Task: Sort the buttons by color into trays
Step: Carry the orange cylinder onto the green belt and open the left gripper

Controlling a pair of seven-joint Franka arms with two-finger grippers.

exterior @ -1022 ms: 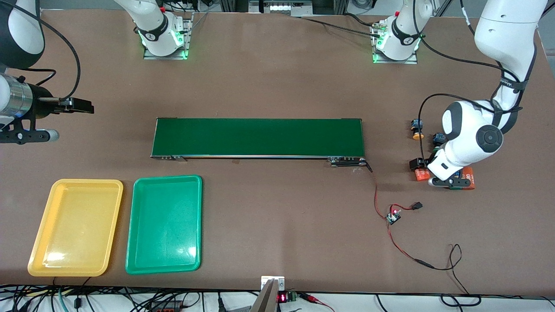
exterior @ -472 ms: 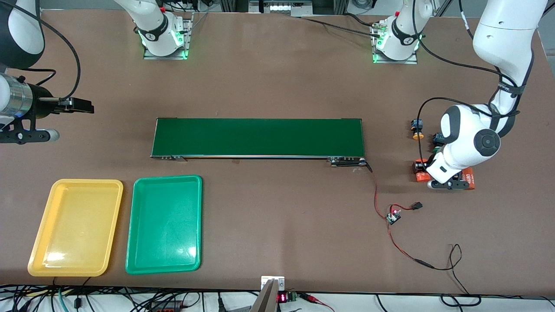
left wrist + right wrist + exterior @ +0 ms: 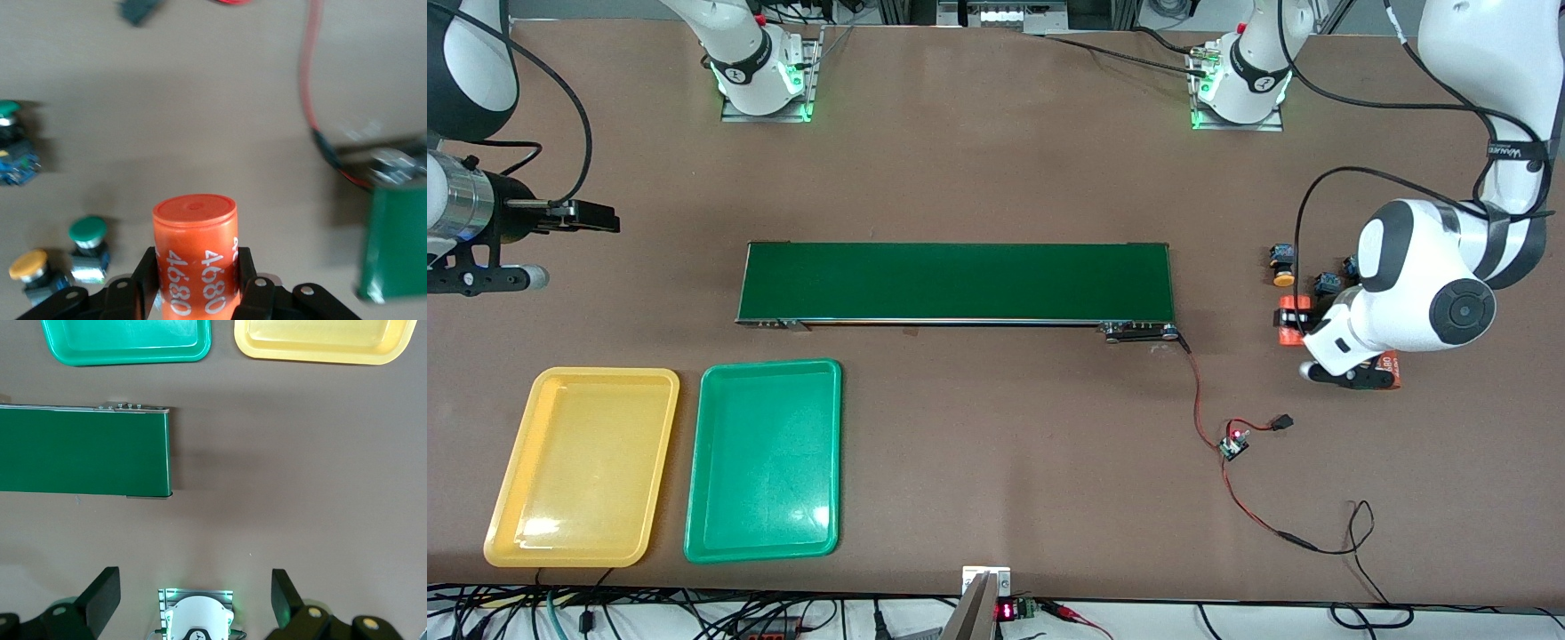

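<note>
I need to let go of the orange cylinder, now held above the table beside the buttons, with my left gripper on the dark-green conveyor belt (image 3: 1109,266) near its red wire end, toward the back edge.
My left gripper (image 3: 1302,322) is shut on an orange cylinder marked 4680 (image 3: 1286,332) and holds it above the table beside the buttons. The left wrist view shows the gripper (image 3: 195,268) with its fingers (image 3: 148,270) clamped on the cylinder (image 3: 195,233). A yellow-capped button (image 3: 1282,267) and a blue-bodied button (image 3: 1327,283) stand near the left arm's end. The left wrist view shows a green button (image 3: 88,239), a yellow button (image 3: 30,268) and another green one (image 3: 9,115). The yellow tray (image 3: 578,462) and green tray (image 3: 765,458) lie empty. My right gripper (image 3: 591,216) waits open.
A long dark-green conveyor belt (image 3: 956,281) crosses the table's middle. A second orange cylinder (image 3: 1392,368) lies under the left wrist. A red wire with a small board (image 3: 1234,444) runs from the belt's end. In the right wrist view the trays (image 3: 127,340) show by the belt (image 3: 83,450).
My left gripper has lifted the orange cylinder off the table, and the left arm has swung toward its end of the table. The right arm has not moved.
</note>
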